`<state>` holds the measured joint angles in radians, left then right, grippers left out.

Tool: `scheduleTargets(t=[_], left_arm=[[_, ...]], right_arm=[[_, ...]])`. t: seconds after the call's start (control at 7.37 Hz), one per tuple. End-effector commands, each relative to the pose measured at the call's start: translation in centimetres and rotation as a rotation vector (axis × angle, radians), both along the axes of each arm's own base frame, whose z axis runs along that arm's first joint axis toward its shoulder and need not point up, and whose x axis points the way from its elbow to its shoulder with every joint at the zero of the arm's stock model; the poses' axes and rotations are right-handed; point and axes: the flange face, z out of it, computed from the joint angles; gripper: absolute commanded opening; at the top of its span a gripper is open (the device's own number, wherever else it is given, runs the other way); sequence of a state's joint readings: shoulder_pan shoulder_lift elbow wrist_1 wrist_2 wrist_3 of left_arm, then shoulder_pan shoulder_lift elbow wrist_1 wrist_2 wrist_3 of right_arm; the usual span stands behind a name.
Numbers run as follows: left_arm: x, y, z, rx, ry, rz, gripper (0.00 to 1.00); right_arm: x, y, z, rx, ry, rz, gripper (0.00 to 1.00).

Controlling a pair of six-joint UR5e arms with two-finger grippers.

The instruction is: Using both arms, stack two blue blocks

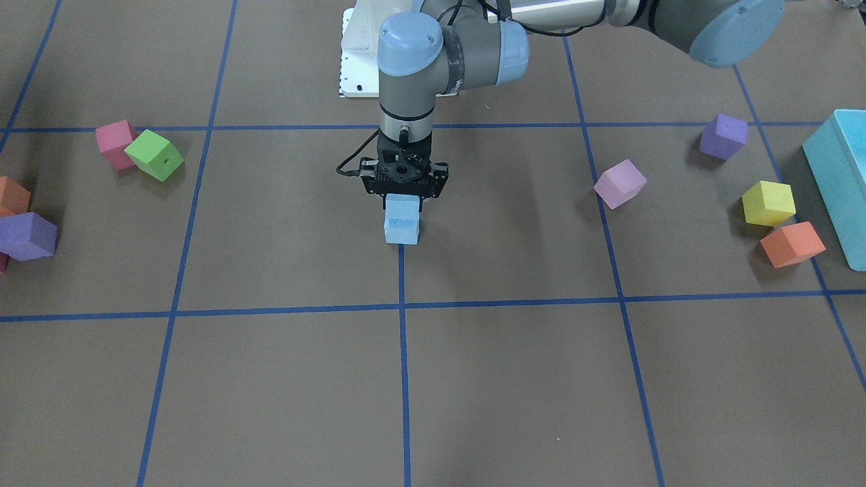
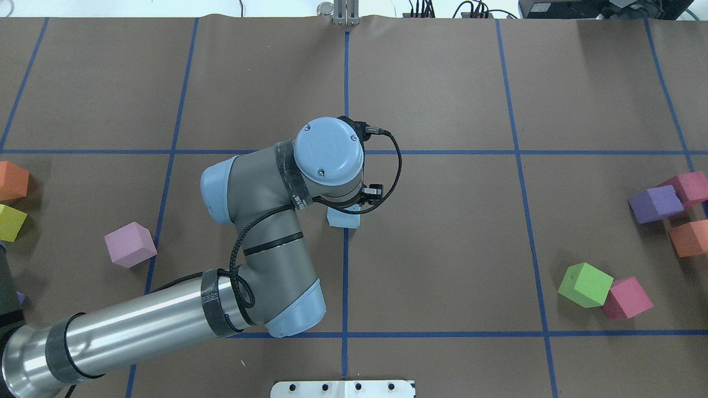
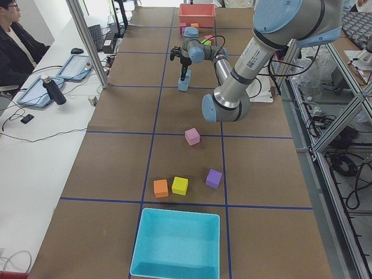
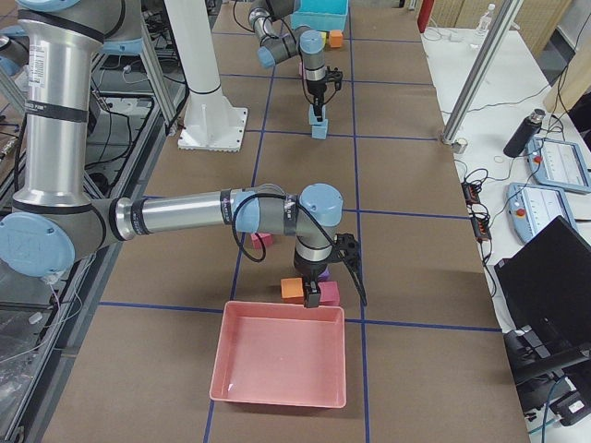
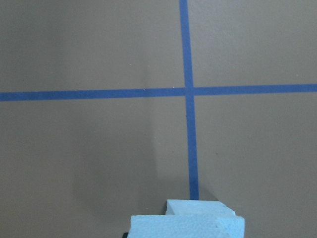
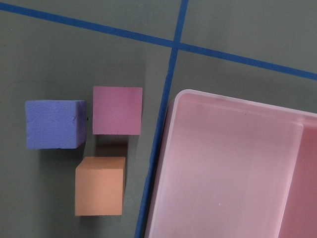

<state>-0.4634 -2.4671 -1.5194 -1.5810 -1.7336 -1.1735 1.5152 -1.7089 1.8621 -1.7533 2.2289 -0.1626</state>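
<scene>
My left gripper will release the upper blue block squarely on top of the lower blue block [image 1: 402,220] [image 5: 200,209].
Two pale blue blocks are at the table's centre, over a blue tape line: the upper blue block [image 1: 402,205] is held just above the lower blue block [image 1: 401,232]. My left gripper [image 1: 404,196] points straight down and is shut on the upper block's top. The overhead view shows only an edge of the stack [image 2: 343,218] under the left wrist. The left wrist view shows the upper block [image 5: 185,225] at the bottom edge. My right gripper [image 4: 312,295] hangs over cubes beside the pink tray [image 4: 280,355]. It shows only in the exterior right view, so I cannot tell its state.
A purple cube [image 6: 54,124], a magenta cube [image 6: 117,110] and an orange cube [image 6: 99,186] lie below the right wrist. A large teal box [image 1: 839,182] stands at the left arm's end. Green [image 1: 155,154], pink, lilac [image 1: 620,183] and yellow cubes are scattered around.
</scene>
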Motion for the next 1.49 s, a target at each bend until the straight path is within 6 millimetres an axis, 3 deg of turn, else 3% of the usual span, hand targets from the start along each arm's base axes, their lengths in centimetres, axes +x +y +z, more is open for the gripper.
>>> scheduleTargets(t=[0.0, 0.54, 0.95, 1.36], left_arm=[[1.2, -0.2, -0.8, 0.005, -0.012, 0.009, 0.00], [0.3, -0.9, -0.1, 0.011, -0.052, 0.036, 0.00], [-1.4, -3.0, -0.2, -0.022, -0.032, 0.032, 0.00], [-0.9, -3.1, 0.2, -0.031, -0.034, 0.029, 0.02]], right_arm=[[0.0, 0.0, 0.1, -0.002, 0.000, 0.002, 1.00], [0.0, -0.1, 0.0, -0.001, 0.000, 0.002, 1.00], [-0.1, -0.1, 0.0, -0.001, 0.000, 0.000, 1.00], [-0.1, -0.1, 0.0, -0.001, 0.000, 0.000, 1.00]])
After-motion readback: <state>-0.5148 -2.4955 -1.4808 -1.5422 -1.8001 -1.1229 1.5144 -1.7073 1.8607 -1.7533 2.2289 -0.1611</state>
